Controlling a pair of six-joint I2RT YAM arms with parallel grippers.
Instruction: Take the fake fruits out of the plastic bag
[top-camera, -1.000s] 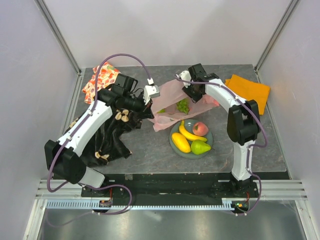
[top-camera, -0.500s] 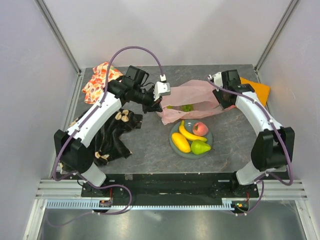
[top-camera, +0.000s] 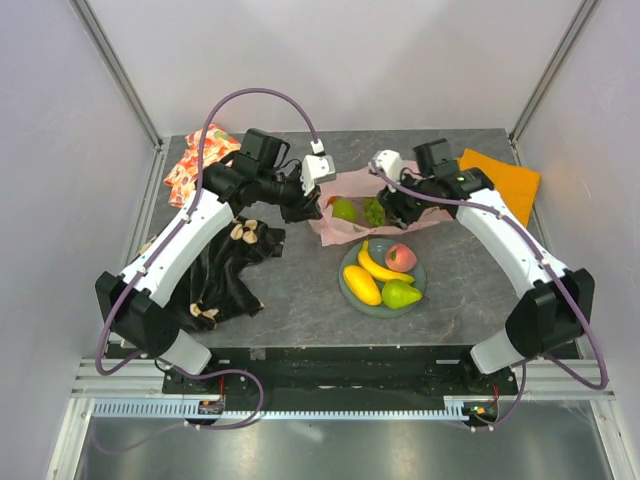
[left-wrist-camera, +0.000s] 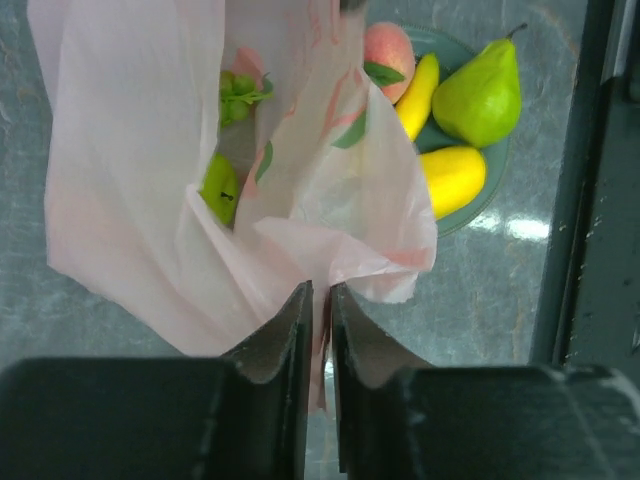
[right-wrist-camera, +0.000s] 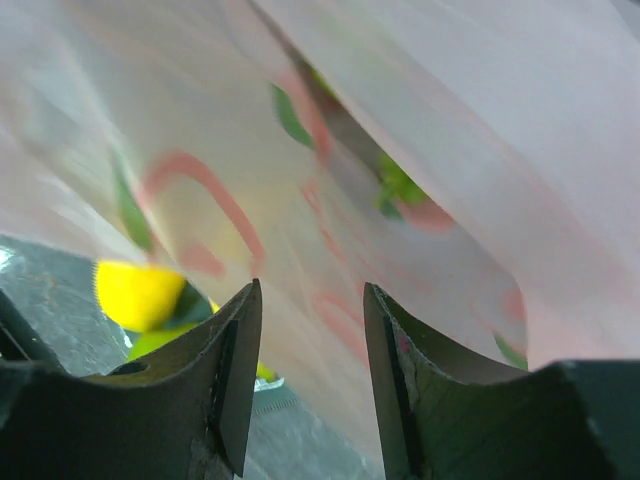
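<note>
The bag's loose film folds in over the green grapes, so next my left gripper regrips the bag's edge (left-wrist-camera: 335, 262) and raises it before my right gripper reaches in.
The pink plastic bag (top-camera: 350, 195) lies crumpled at the back of the table, and a green apple (top-camera: 345, 210) and green grapes (top-camera: 373, 212) show in its mouth. My left gripper (top-camera: 308, 203) is at the bag's left edge. In the left wrist view its jaws (left-wrist-camera: 321, 290) are slightly apart around a fold of bag film, with the apple (left-wrist-camera: 218, 190) and grapes (left-wrist-camera: 238, 88) beyond. My right gripper (top-camera: 394, 208) is at the bag's right side. Its jaws (right-wrist-camera: 312, 290) stand apart, with bag film (right-wrist-camera: 330, 230) just ahead of them. Banana (top-camera: 378, 265), mango (top-camera: 361, 285), pear (top-camera: 401, 294) and peach (top-camera: 401, 257) lie on the plate (top-camera: 424, 274).
A floral fabric (top-camera: 196, 160) lies at the back left and an orange cloth (top-camera: 503, 177) at the back right. A black patterned cloth (top-camera: 225, 270) is heaped under the left arm. The plate sits just in front of the bag.
My right gripper has come left from the bag's right end to its middle by the grapes. The bag has bunched up shorter, and the apple now shows. The left gripper has barely shifted.
</note>
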